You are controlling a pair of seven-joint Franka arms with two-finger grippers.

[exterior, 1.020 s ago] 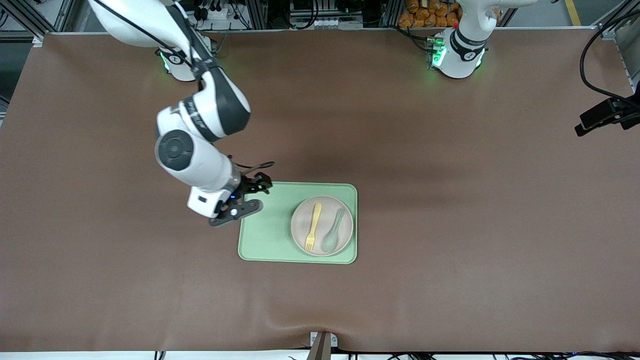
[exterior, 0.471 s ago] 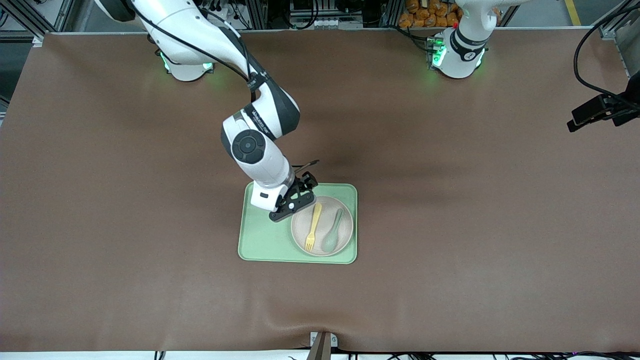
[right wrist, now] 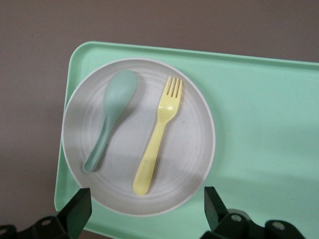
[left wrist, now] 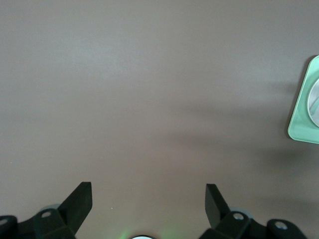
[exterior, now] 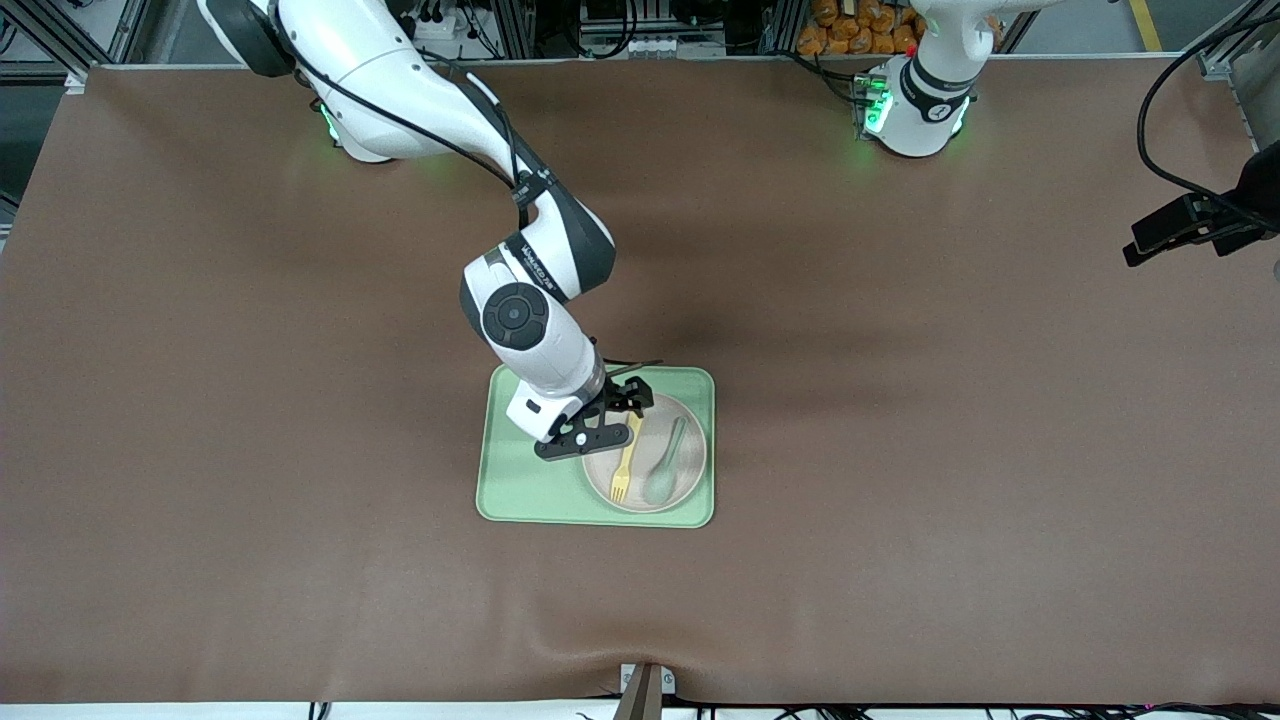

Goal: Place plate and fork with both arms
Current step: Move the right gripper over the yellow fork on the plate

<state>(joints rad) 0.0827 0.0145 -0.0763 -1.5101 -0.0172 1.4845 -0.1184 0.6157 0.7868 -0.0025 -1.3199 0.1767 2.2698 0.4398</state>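
Next, my right gripper closes on the handle of the yellow fork point(exterior: 632, 433) point(right wrist: 150, 165), near the handle's end, beside the pale-green spoon on the plate.
The pale plate point(exterior: 692, 452) sits on the light-green tray point(exterior: 525, 490), at the tray's end toward the left arm. On the plate lie the yellow fork point(exterior: 624, 472) and, beside it, a pale-green spoon point(exterior: 664, 470). My right gripper point(exterior: 592, 436) hangs open over the plate's rim by the fork's handle. In the right wrist view the fork point(right wrist: 158, 134), spoon point(right wrist: 112, 109) and plate point(right wrist: 192, 149) lie below the open right gripper point(right wrist: 144, 206), with nothing between its fingers. My left gripper point(left wrist: 148, 199) is open and empty, high over bare table, with the tray's corner point(left wrist: 303, 117) far off.
The brown table mat point(exterior: 900, 450) spreads wide around the tray. The two arm bases point(exterior: 915, 110) glow green along the table's edge farthest from the front camera. A black part with cables point(exterior: 1185, 228) hangs at the left arm's end of the table.
The right arm has swung from beside the tray's end toward the right arm to over the plate, its gripper now above the fork's handle. The black part near the left arm's end drifted slightly inward.
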